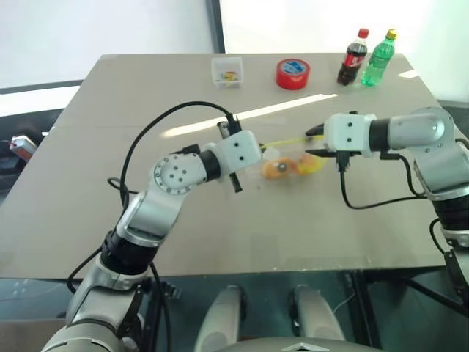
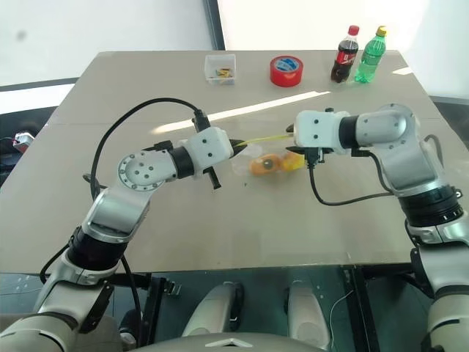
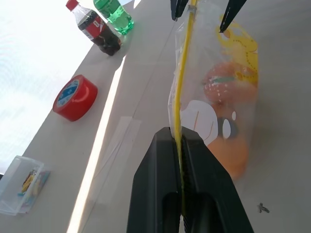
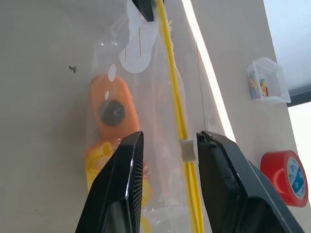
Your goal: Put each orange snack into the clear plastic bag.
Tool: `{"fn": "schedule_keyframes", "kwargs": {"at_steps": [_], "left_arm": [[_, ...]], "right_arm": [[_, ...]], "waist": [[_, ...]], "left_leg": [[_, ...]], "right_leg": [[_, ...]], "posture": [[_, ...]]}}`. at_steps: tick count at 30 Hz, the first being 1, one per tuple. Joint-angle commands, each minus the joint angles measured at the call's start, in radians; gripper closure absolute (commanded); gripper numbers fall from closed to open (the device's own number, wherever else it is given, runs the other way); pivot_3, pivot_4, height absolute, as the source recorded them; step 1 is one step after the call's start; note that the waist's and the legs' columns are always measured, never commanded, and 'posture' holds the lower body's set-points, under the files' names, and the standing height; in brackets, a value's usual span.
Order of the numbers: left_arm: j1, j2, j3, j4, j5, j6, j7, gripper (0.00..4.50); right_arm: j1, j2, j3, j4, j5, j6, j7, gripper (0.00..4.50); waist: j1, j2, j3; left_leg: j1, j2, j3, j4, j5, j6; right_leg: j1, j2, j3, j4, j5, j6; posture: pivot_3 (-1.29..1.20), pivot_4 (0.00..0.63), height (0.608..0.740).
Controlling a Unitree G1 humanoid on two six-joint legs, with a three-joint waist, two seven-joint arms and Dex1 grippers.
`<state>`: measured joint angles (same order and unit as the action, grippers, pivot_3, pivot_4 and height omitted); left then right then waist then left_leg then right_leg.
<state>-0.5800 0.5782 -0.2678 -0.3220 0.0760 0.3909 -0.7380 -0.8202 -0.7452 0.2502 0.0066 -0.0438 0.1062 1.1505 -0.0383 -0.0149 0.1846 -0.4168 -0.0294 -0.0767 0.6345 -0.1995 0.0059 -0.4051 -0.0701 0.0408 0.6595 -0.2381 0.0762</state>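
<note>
The clear plastic bag, now stretched just above the table, will be let go by my left gripper, flat on the table straight [image 1: 291,163] [image 3: 214,109] in front of the red tape roll.
The clear plastic bag [image 1: 289,163] hangs stretched between my two grippers just above the table. Its yellow seal strip [image 3: 183,73] runs from one gripper to the other. My left gripper [image 3: 179,133] is shut on one end of that strip. At the other end my right gripper [image 4: 170,136] is open, one finger on each side of the strip and its small white slider [image 4: 187,148]. Two orange snacks sit inside the bag: one [image 3: 228,82] nearer the right gripper, the other [image 3: 231,153] nearer the left. In the left eye view they show as an orange patch [image 1: 278,169].
At the table's far edge stand a small clear box [image 1: 227,71], a red tape roll [image 1: 292,73], a cola bottle [image 1: 352,57] and a green bottle [image 1: 378,57]. Black cables loop off both wrists over the table [image 1: 220,235].
</note>
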Motion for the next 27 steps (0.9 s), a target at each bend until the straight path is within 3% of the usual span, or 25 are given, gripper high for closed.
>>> {"fn": "schedule_keyframes", "kwargs": {"at_steps": [1,5,6,18,27], "left_arm": [[-0.003,0.004,0.019,-0.020,0.005,-0.018,0.003,4.50],[-0.002,0.002,0.018,-0.021,0.005,-0.017,0.004,4.50],[-0.002,0.001,0.018,-0.021,0.005,-0.016,0.005,4.50],[0.002,0.000,0.018,-0.017,0.007,-0.020,0.008,4.50],[0.006,0.006,0.023,-0.015,0.006,-0.025,0.008,4.50]], "right_arm": [[-0.038,-0.005,-0.014,-0.023,-0.011,-0.008,-0.006,2.76],[-0.037,-0.007,-0.016,-0.020,-0.024,-0.009,-0.010,4.24],[-0.038,-0.008,-0.017,-0.018,-0.026,-0.009,-0.011,4.41],[-0.041,-0.022,-0.027,0.000,-0.041,-0.016,-0.016,4.41],[-0.034,-0.119,-0.038,0.085,-0.104,-0.061,-0.024,4.41]], "waist": [[0.000,0.000,0.000],[0.000,0.000,0.000],[0.000,0.000,0.000],[0.000,0.000,0.000],[0.000,0.000,0.000]], "left_leg": [[0.000,0.000,0.000,0.000,0.000,0.000],[0.000,0.000,0.000,0.000,0.000,0.000],[0.000,0.000,0.000,0.000,0.000,0.000],[0.000,0.000,0.000,0.000,0.000,0.000],[0.000,0.000,0.000,0.000,0.000,0.000]], "right_leg": [[0.000,0.000,0.000,0.000,0.000,0.000],[0.000,0.000,0.000,0.000,0.000,0.000],[0.000,0.000,0.000,0.000,0.000,0.000],[0.000,0.000,0.000,0.000,0.000,0.000],[0.000,0.000,0.000,0.000,0.000,0.000]], "posture": [[0.00,0.150,0.740],[0.00,0.150,0.740],[0.00,0.150,0.740],[0.00,0.150,0.740],[0.00,0.150,0.740]]}}
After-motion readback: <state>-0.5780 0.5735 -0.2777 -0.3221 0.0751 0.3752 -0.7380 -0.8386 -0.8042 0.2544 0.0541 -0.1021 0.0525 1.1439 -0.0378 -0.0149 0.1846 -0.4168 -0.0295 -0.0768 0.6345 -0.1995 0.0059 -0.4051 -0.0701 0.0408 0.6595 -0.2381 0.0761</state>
